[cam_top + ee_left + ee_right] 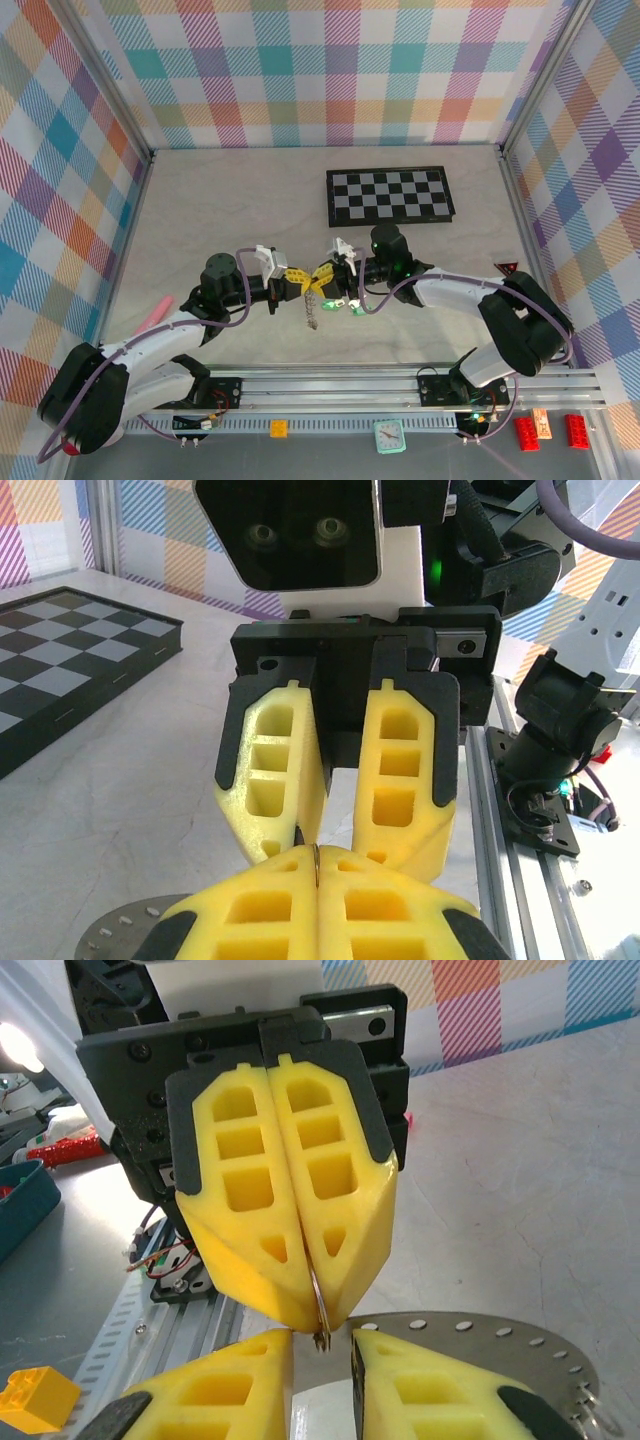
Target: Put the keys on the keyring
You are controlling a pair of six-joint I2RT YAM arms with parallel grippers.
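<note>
The ring sits deep in the robot's left gripper with only the ring's tip showing, so the right gripper will pinch that tip (322,1341) before the left gripper opens and regrips.
My left gripper (297,275) and right gripper (327,277) meet tip to tip above the middle of the table. In the left wrist view the left gripper (316,855) is shut on a thin metal ring (316,865) seen edge-on. The right wrist view has the right gripper (322,1348) open by a narrow gap, with the thin ring's (318,1305) lower tip sitting in that gap, untouched. Below them hangs a flat grey metal ring with holes along its rim (480,1332), partly hidden by the fingers. Small green bits (357,308) under the right gripper look like the keys, too small to be sure.
A black-and-white checkerboard (390,195) lies at the back right. A pink object (152,315) rests at the left by the left arm. The metal rail (400,385) runs along the near edge, with a yellow brick (279,428), a small clock (388,435) and red bricks (525,432) in front.
</note>
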